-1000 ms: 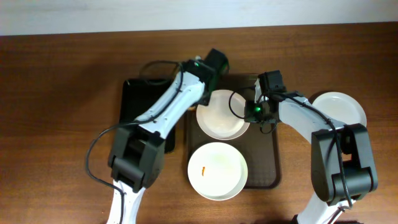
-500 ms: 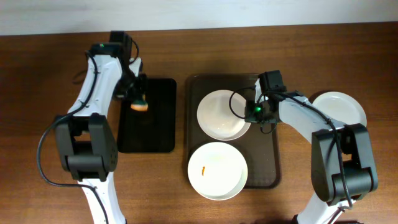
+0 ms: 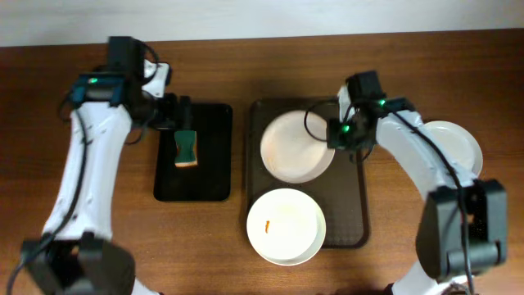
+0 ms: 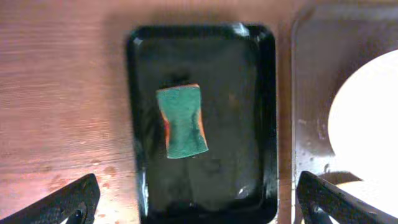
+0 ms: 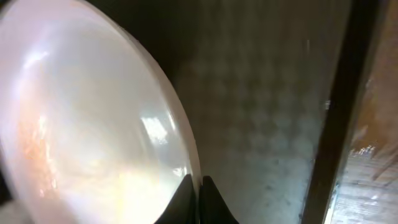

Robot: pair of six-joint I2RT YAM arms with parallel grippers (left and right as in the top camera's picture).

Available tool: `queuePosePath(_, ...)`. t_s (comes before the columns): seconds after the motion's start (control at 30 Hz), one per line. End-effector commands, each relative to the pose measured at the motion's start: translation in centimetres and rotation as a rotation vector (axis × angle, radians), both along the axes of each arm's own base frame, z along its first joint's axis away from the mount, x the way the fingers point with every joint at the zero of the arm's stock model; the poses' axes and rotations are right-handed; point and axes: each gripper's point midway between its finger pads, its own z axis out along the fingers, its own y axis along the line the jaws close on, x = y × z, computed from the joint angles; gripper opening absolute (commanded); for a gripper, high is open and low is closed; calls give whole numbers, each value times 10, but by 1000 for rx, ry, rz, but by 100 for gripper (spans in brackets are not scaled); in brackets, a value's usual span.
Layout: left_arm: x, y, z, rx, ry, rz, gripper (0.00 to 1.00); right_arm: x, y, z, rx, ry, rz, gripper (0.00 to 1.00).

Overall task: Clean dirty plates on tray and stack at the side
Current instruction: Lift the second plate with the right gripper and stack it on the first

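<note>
I will use my right gripper to set the upper plate down and let go of it on top of the third white plate [image 3: 449,154], on the table beside the tray.
The dark brown tray [image 3: 354,215] holds two white plates. My right gripper [image 3: 337,135] is shut on the right rim of the upper plate [image 3: 295,147]; in the right wrist view its fingertips [image 5: 186,199] pinch that rim, with the plate [image 5: 93,124] stretching to the left. The lower plate [image 3: 286,225] carries a small orange smear. A third white plate [image 3: 458,139] lies on the table right of the tray, partly behind my right arm. My left gripper [image 3: 182,115] hangs open over the black tray's far end, holding nothing; its fingers [image 4: 68,202] are spread wide.
A green and orange sponge [image 3: 187,149] lies loose on the small black tray [image 3: 205,184], left of the brown tray. The left wrist view shows the sponge [image 4: 181,121], the black tray [image 4: 261,93] and the brown tray's edge [image 4: 305,93].
My left arm swung from the upper plate to the black tray, opened, and left the sponge lying there. My right gripper kept its hold on the plate rim and shifted slightly.
</note>
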Motion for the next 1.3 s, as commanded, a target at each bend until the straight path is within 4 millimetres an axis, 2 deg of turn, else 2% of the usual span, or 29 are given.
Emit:
queuePosePath(0.0, -9, 35, 42, -36, -103, 155, 100, 9, 43, 66, 86, -155, 120, 4)
queuePosePath(0.03, -13, 47, 52, -42, -128, 200, 100, 8, 60, 73, 93, -178, 161, 4)
queuePosePath(0.07, -22, 71, 69, -42, -174, 269, 100, 6, 90, 77, 93, -223, 227, 4)
queuePosePath(0.1, -30, 87, 79, -36, -200, 315, 100, 6, 108, 79, 81, -258, 262, 4)
queuePosePath(0.2, -56, 118, 92, -25, -211, 414, 100, 10, 168, 79, 51, -389, 356, 4)
queuePosePath(0.23, -63, 124, 92, -23, -203, 436, 100, 13, 192, 78, 52, -441, 383, 4)
queuePosePath(0.33, -71, 128, 87, -26, -169, 454, 100, 27, 235, 64, 16, -567, 423, 4)
queuePosePath(0.37, -73, 127, 86, -27, -159, 454, 100, 30, 254, 57, -8, -633, 501, 4)
queuePosePath(0.43, -73, 127, 86, -28, -157, 454, 100, 30, 269, 61, -41, -718, 602, 4)
queuePosePath(0.53, -73, 127, 86, -28, -157, 454, 100, 38, 263, 93, -189, -852, 561, 4)
queuePosePath(0.63, -73, 127, 86, -27, -157, 455, 100, 27, 268, 117, -279, -933, 611, 4)
queuePosePath(0.8, -73, 127, 86, -28, -157, 454, 100, 22, 253, 153, -560, -1051, 490, 4)
queuePosePath(0.87, -73, 127, 86, -28, -157, 454, 100, 13, 258, 168, -649, -1104, 470, 4)
queuePosePath(0.97, -73, 127, 86, -27, -157, 455, 100, 1, 264, 185, -696, -1157, 419, 4)
queuePosePath(1.17, -73, 127, 86, -28, -157, 454, 100, 0, 264, 188, -693, -1165, 392, 4)
queuePosePath(1.2, -73, 127, 86, -27, -157, 455, 100, 0, 262, 184, -671, -1147, 372, 4)
queuePosePath(1.27, -73, 127, 86, -27, -157, 455, 100, 2, 247, 159, -612, -1043, 300, 4)
